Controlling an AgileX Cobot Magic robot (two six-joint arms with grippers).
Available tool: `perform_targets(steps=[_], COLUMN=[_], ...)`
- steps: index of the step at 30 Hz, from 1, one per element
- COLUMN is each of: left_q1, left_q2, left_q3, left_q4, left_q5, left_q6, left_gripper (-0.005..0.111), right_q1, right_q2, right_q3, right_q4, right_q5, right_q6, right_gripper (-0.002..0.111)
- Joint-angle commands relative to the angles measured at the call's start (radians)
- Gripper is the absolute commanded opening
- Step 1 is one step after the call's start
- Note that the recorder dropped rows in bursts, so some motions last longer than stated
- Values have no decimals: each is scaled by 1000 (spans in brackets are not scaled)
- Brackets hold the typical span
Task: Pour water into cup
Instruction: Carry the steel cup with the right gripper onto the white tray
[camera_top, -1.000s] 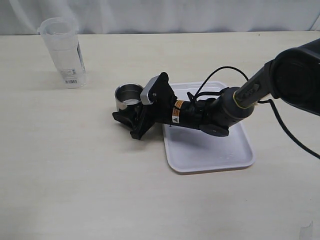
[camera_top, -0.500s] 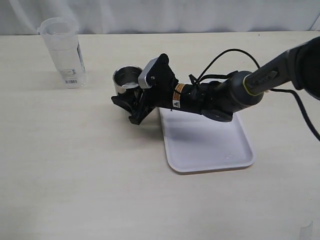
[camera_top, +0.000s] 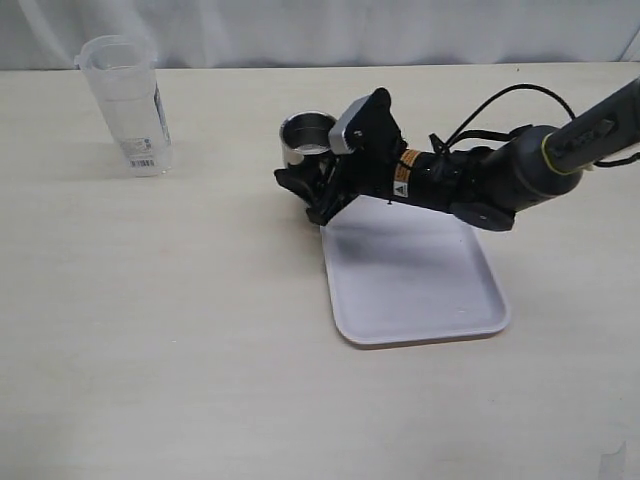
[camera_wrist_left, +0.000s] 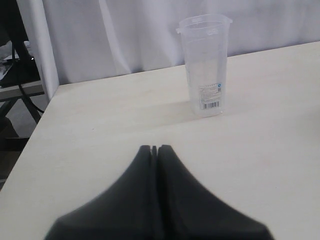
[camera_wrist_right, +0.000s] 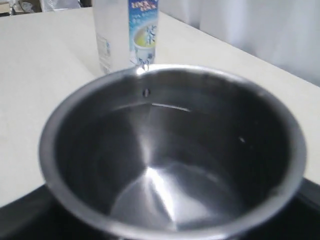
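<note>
Next, my right gripper puts the cup down inside the white tray's far corner (camera_top: 374, 208), on the side facing the pitcher.
The cup (camera_top: 306, 136), short and of grey steel, is held upright by my right gripper (camera_top: 303, 178), whose jaws are shut on its lower wall. It hangs just beyond the far left corner of the white tray (camera_top: 420, 290). In the right wrist view the cup (camera_wrist_right: 175, 160) fills the frame, shiny inside, with a black finger (camera_wrist_right: 20, 220) at its side. The translucent, empty pitcher (camera_top: 125, 105) stands at the far left, apart from both grippers. In the left wrist view my left gripper (camera_wrist_left: 155, 148) is shut and empty, short of the pitcher (camera_wrist_left: 205, 65).
The white tray lies empty to the right of the table's middle, under the right arm (camera_top: 480, 180) and its cable. A white curtain (camera_wrist_left: 125, 35) runs behind the table. In the left wrist view the table's edge (camera_wrist_left: 37, 125) falls away at the left, well away from the pitcher.
The right gripper has carried the cup away from the front and to the right, from beside the tray's left edge to its far left corner. The pitcher has not moved.
</note>
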Motion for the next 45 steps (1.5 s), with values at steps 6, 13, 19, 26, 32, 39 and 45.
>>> perform_targets(steps=[6, 13, 19, 26, 32, 39, 45], left_q1=[5, 5, 5, 5, 5, 5, 5], left_q2=[-2, -2, -2, -2, -2, -2, -2], left_q3=[3, 3, 3, 3, 3, 3, 3], left_q4=[1, 1, 1, 1, 1, 1, 1], left_q5=[-6, -6, -6, -6, -6, -6, -6], left_q6=[-6, -6, -6, -6, -6, -6, -6], left_gripper=[0, 0, 0, 0, 0, 0, 0], right_q1=[-144, -198, -203, -203, -203, -201, -201], right_q2=[-17, -17, 24, 56, 56, 56, 20], right_q3=[66, 114, 127, 127, 127, 127, 131], right_q4=[-71, -82, -82, -60, -62, -60, -60], right_q5=[-44, -97, -126, -150, -146, -116, -116], right_q6=[-34, -90, -123, -116, -82, -47, -43], right_gripper=[4, 4, 4, 4, 64, 99, 99])
